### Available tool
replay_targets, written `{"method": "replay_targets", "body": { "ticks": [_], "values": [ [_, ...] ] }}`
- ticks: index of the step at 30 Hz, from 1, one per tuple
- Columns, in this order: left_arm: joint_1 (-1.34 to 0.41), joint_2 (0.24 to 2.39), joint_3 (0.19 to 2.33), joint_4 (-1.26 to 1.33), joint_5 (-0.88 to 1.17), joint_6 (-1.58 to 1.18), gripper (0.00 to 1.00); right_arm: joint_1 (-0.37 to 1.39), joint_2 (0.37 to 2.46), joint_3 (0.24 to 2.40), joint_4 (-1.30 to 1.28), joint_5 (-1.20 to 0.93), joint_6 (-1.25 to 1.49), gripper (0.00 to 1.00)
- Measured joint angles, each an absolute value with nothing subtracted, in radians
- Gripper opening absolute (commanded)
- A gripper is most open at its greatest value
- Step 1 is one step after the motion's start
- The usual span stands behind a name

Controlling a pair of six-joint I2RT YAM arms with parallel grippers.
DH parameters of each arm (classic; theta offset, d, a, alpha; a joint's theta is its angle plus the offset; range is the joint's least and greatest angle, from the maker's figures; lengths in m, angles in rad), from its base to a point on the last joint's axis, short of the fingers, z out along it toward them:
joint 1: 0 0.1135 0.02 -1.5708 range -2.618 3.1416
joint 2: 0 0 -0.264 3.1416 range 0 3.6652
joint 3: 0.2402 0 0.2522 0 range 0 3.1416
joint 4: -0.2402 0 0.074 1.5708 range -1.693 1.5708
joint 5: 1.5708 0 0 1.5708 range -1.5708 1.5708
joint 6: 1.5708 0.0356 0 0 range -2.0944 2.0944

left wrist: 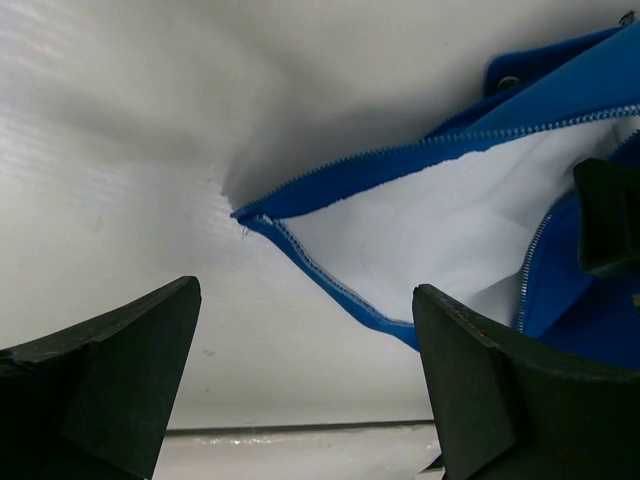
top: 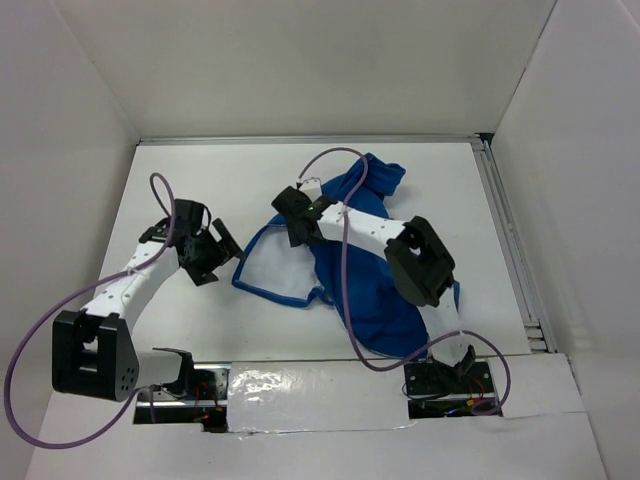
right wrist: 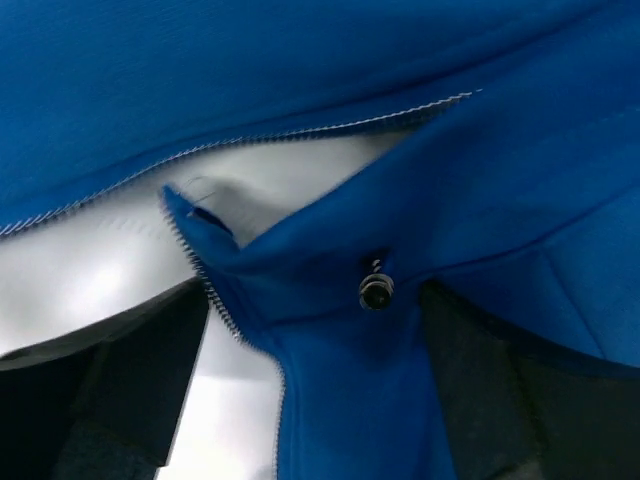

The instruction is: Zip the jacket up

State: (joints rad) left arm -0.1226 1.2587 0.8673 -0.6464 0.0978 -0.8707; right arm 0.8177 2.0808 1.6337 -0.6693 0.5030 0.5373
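I should move my left gripper to the royal-blue jacket next and grab the open flap's near corner (top: 235, 282) (left wrist: 243, 217), where the blue edges around the white lining meet.
The royal-blue jacket (top: 365, 285) lies in the middle of the table. Its left front is folded open, showing the white lining (top: 285, 270). My right gripper (top: 293, 215) sits on the jacket's upper left edge. In the right wrist view it (right wrist: 315, 290) is open, with a raised fold of blue fabric (right wrist: 340, 400) between its fingers, carrying a metal snap (right wrist: 376, 291) and a line of zipper teeth (right wrist: 215, 295). My left gripper (top: 218, 252) is open and empty just left of the open flap. In the left wrist view it (left wrist: 305, 290) faces the flap's corner (left wrist: 245, 213).
White walls close in the table on three sides. A metal rail (top: 510, 240) runs along the table's right edge. A taped sheet (top: 300, 390) covers the near edge between the arm bases. Purple cables (top: 345, 290) loop over both arms and the jacket.
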Motion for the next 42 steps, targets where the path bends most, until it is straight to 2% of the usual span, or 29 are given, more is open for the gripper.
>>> {"method": "replay_targets", "body": {
  "ticks": [2, 4, 7, 9, 16, 21, 26, 30, 32, 34, 35, 37, 40, 42],
  "values": [
    [-0.113, 1.284, 0.867, -0.610, 0.100, -0.855, 0.99, 0.815, 2.122, 1.668, -0.691, 0.557, 0.568, 0.55],
    [-0.115, 1.316, 0.868, -0.570, 0.103, -0.826, 0.99, 0.807, 2.135, 1.671, -0.713, 0.601, 0.595, 0.32],
    [-0.139, 1.374, 0.871, -0.501, 0.110, -0.778, 0.99, 0.793, 2.114, 1.660, -0.719, 0.636, 0.620, 0.18],
    [-0.174, 1.415, 0.880, -0.451, 0.111, -0.736, 0.99, 0.785, 2.065, 1.615, -0.703, 0.645, 0.621, 0.00],
    [-0.249, 1.597, 0.992, -0.370, 0.095, -0.682, 0.99, 0.708, 1.752, 1.512, -0.679, 0.550, 0.591, 0.00],
    [-0.280, 1.695, 1.046, -0.374, 0.041, -0.685, 0.99, 0.440, 1.588, 1.525, -0.674, 0.380, 0.587, 0.00],
    [-0.307, 1.722, 1.055, -0.387, 0.012, -0.690, 0.99, 0.146, 1.636, 1.645, -0.713, 0.304, 0.607, 0.00],
    [-0.334, 1.733, 1.068, -0.405, -0.027, -0.707, 0.99, -0.046, 1.866, 1.904, -0.784, 0.229, 0.648, 0.00],
    [-0.349, 1.736, 1.074, -0.416, -0.041, -0.713, 0.99, -0.095, 2.027, 2.099, -0.835, 0.203, 0.667, 0.12],
    [-0.366, 1.737, 1.075, -0.429, -0.055, -0.716, 0.99, -0.128, 2.167, 2.265, -0.855, 0.183, 0.678, 0.40],
    [-0.373, 1.737, 1.076, -0.434, -0.059, -0.717, 0.99, -0.137, 2.211, 2.307, -0.860, 0.173, 0.683, 0.50],
    [-0.385, 1.737, 1.076, -0.447, -0.071, -0.720, 0.99, -0.146, 2.246, 2.323, -0.865, 0.154, 0.675, 0.80],
    [-0.400, 1.737, 1.079, -0.464, -0.080, -0.731, 0.99, -0.132, 2.202, 2.239, -0.859, 0.133, 0.628, 1.00],
    [-0.405, 1.737, 1.082, -0.475, -0.084, -0.738, 0.99, -0.103, 2.119, 2.126, -0.845, 0.136, 0.592, 1.00]
  ]
}}
